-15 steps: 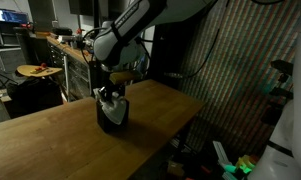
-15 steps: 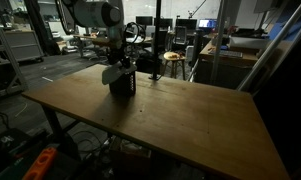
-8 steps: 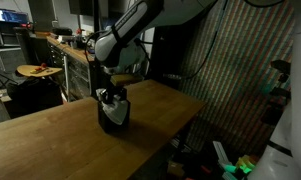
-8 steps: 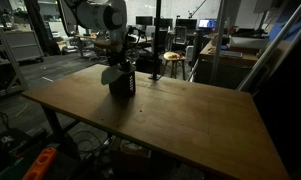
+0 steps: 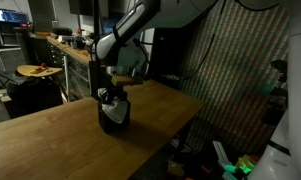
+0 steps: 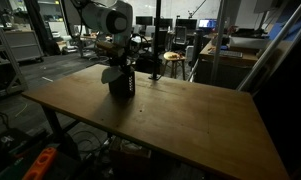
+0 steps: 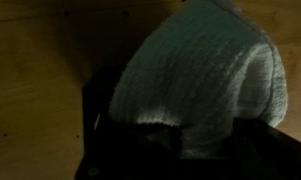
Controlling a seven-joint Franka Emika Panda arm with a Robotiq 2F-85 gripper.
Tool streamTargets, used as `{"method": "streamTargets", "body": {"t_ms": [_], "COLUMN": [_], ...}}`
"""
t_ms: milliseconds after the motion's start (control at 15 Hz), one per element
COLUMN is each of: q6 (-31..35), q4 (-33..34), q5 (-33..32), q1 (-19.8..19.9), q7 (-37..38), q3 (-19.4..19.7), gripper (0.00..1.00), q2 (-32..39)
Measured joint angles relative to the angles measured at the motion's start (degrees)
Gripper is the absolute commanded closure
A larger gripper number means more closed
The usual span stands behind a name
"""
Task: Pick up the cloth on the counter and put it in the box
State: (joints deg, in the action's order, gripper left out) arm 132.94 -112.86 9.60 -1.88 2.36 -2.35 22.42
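Next, my gripper lets go of the pale cloth in the open top of the dark latticed box (image 5: pixel 120 106) (image 7: pixel 195 130).
The dark latticed box (image 5: pixel 114 116) (image 6: pixel 122 86) stands on the wooden counter (image 5: pixel 60 140) (image 6: pixel 180 120). My gripper (image 5: pixel 111 98) (image 6: pixel 115 68) hangs straight down over the box, shut on the cloth. The pale cloth (image 5: pixel 111 112) (image 6: pixel 109 73) droops from the jaws into and over the box's top. In the wrist view the cloth (image 7: pixel 205 70) fills about a third of the picture as a pale ribbed bundle, with the box's dark rim (image 7: pixel 95 120) below it. The jaws themselves are lost in shadow there.
The counter's far edge runs close behind the box (image 5: pixel 165 88). A cluttered workbench (image 5: pixel 60 45) and a round stool (image 5: pixel 38 71) stand beyond it. Desks, monitors and a stool (image 6: pixel 173 60) sit in the background. Bare wood spreads toward the camera (image 6: pixel 190 140).
The arm's wrist has shifted slightly above the box; the gripper stays shut on the cloth at the box, and the box has not moved.
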Motion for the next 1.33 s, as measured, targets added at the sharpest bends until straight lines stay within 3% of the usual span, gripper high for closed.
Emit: {"method": "streamTargets", "body": {"t_ms": [867,933,1067,1333], "q6": [0.02,0.02,0.02,0.13], "q4": [0.38,0.38,0.38,0.13], "q5": [5.20,5.20,5.20,5.03], "q1": [1.92,1.92,1.92,1.83], "q7": [-3.61,-3.70,-3.74,-3.74], "q3": [-0.80,-0.80,-0.83,-0.90], "gripper": [0.95,0.71,0.70,0.41], "q2": [1.61,1.61,1.61,1.44]}}
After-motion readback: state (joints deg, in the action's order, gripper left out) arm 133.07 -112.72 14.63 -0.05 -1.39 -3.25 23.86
